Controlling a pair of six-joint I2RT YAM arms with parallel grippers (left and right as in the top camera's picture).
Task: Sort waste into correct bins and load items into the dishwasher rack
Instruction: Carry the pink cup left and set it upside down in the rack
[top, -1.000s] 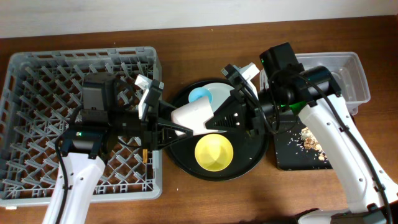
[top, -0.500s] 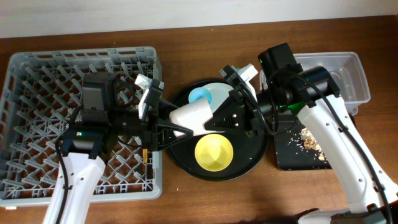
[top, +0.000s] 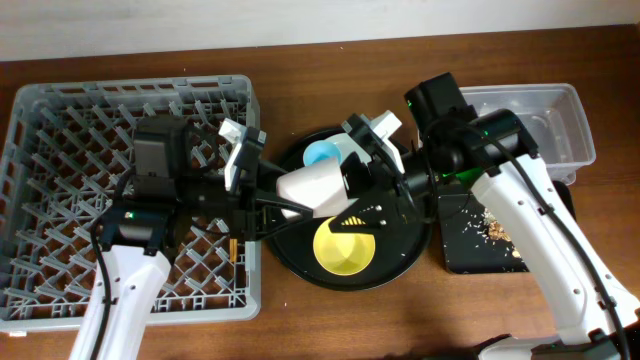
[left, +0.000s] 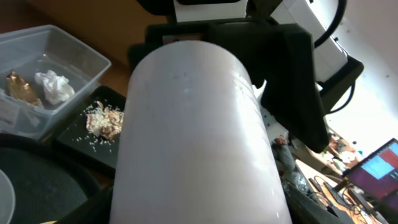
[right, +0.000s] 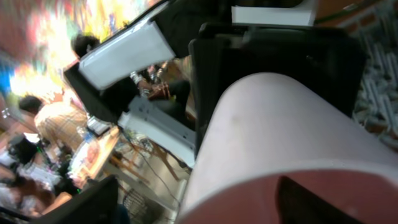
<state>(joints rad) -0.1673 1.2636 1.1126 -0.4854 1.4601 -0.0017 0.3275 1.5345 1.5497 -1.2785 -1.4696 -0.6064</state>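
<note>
The robot's left gripper needs to set the pink cup down among the grey dishwasher rack's wires (top: 203, 155), toward the rack's far tray-side corner. The cup now hangs above the black tray.
A pale pink cup (top: 310, 187) hangs sideways above the round black tray (top: 300, 262). My left gripper (top: 278, 203) is shut on its base end, and the cup (left: 199, 137) fills the left wrist view. My right gripper (top: 354, 188) is at the cup's mouth with its jaws spread wide. In the right wrist view one finger (right: 329, 199) is inside the rim of the cup (right: 292, 124) and the other (right: 81, 205) stands well clear of it. The grey dishwasher rack (top: 60, 110) lies at the left.
On the round tray are a light-blue cup (top: 320, 153), a pale plate (top: 352, 148) and a yellow bowl (top: 344, 246). The clear tub (left: 74, 59) holds a white napkin (left: 55, 87) and a gold wrapper (left: 18, 87). Crumbs (top: 495, 228) lie in the black rectangular tray (top: 460, 255).
My right gripper has opened and let go of the pink cup, and its fingers now stand spread. The cup stays in the left gripper, which has not moved.
</note>
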